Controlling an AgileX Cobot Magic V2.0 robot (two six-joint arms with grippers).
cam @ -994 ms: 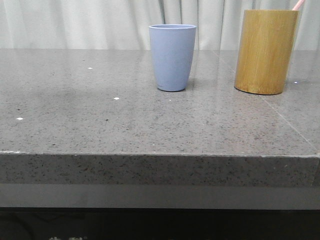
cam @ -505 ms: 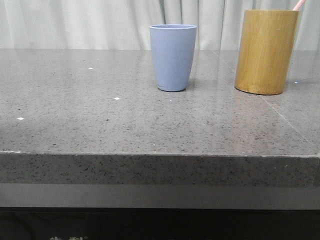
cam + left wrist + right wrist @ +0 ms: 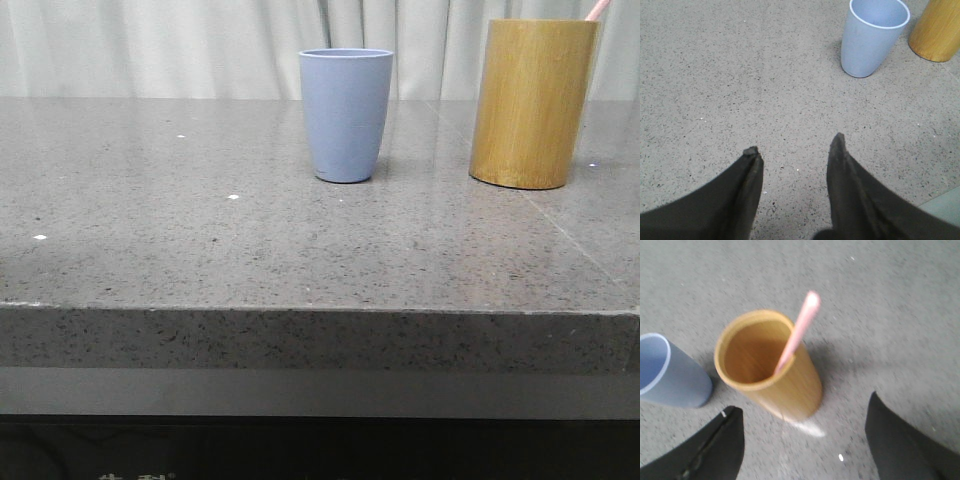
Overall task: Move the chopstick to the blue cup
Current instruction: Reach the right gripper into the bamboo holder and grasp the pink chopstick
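The fingers of my right gripper should close on the upper end (image 3: 600, 8) (image 3: 811, 302) of the pink chopstick, where it sticks out above the rim of the bamboo holder.
The blue cup (image 3: 345, 115) stands upright and empty near the middle of the table's far side, also in the left wrist view (image 3: 872, 37) and the right wrist view (image 3: 667, 375). To its right stands a bamboo holder (image 3: 532, 104) (image 3: 767, 365) with the pink chopstick (image 3: 799, 330) leaning inside it; its tip (image 3: 597, 10) pokes above the rim. My left gripper (image 3: 795, 150) is open over bare table, short of the cup. My right gripper (image 3: 802, 412) is open above the table, short of the holder, nothing between its fingers.
The grey speckled stone table (image 3: 200, 240) has its front edge (image 3: 320, 310) near me. A pale curtain (image 3: 150, 45) hangs behind. The bamboo holder (image 3: 937, 32) stands close beside the cup.
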